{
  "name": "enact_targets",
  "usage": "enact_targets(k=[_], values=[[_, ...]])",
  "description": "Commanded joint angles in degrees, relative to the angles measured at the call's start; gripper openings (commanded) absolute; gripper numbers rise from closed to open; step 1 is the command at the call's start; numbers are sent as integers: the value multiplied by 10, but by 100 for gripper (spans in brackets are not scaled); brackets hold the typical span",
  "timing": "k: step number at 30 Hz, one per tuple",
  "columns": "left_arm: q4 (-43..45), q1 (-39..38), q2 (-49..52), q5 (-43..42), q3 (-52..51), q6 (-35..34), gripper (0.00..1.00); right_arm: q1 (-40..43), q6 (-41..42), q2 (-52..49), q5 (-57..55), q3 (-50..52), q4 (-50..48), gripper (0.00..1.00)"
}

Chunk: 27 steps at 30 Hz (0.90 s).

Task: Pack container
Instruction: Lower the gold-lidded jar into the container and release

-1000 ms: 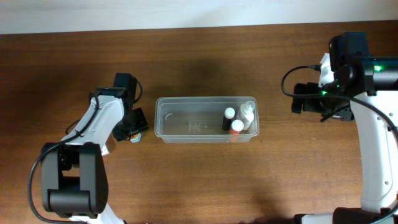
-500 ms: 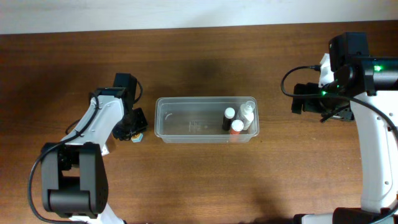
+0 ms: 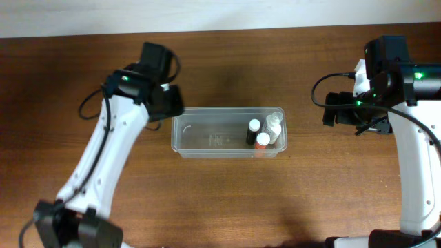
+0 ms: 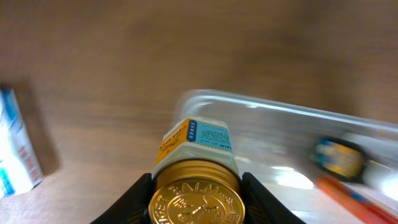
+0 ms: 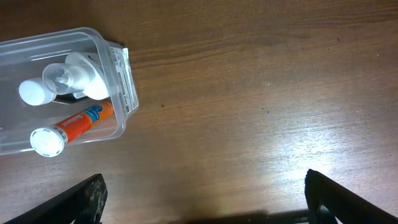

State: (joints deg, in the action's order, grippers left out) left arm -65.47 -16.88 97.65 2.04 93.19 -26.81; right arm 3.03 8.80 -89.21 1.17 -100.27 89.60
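Note:
Next, my left gripper lets go of the gold-capped jar on the container's bare bottom just beside the dark bottle [image 3: 230, 142] [image 4: 289, 180].
The container [image 3: 207, 139] is a clear, long plastic tub in the middle of the table. Its right end holds a dark bottle with a white cap [image 3: 253, 131], a clear bottle [image 3: 273, 124] and an orange tube [image 3: 261, 143]. My left gripper [image 3: 169, 103] hangs above the container's far left corner. In the left wrist view the left gripper [image 4: 196, 200] is shut on a gold-capped jar with a yellow and blue label [image 4: 200, 138], and the container [image 4: 267, 115] shows blurred beyond it. My right gripper [image 3: 337, 110] is open and empty, right of the container [image 5: 118, 62].
A blue and white packet [image 4: 15, 152] lies on the wood at the left edge of the left wrist view. The right arm's body [image 3: 413, 138] stands along the table's right side. The right gripper's fingers [image 5: 205, 200] are spread wide over bare wood.
My left arm has risen from the table left of the container and swung up and right to its left end, carrying the jar. The right arm has not moved.

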Motion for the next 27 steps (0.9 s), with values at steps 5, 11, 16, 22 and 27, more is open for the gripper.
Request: enact_targets(k=[5, 11, 16, 22, 27], values=[[1, -145, 0, -3, 26, 7, 13, 4, -2, -2, 4, 0, 0, 94], [9, -206, 73, -2, 26, 7, 12, 4, -2, -2, 3, 0, 1, 94], [25, -217, 144, -2, 26, 8, 11, 4, -2, -2, 3, 0, 1, 93], [51, -217, 218, -4, 26, 7, 11, 4, -3, -2, 3, 0, 2, 94], [76, -217, 241, -12, 26, 9, 11, 4, -3, -2, 3, 0, 2, 94]])
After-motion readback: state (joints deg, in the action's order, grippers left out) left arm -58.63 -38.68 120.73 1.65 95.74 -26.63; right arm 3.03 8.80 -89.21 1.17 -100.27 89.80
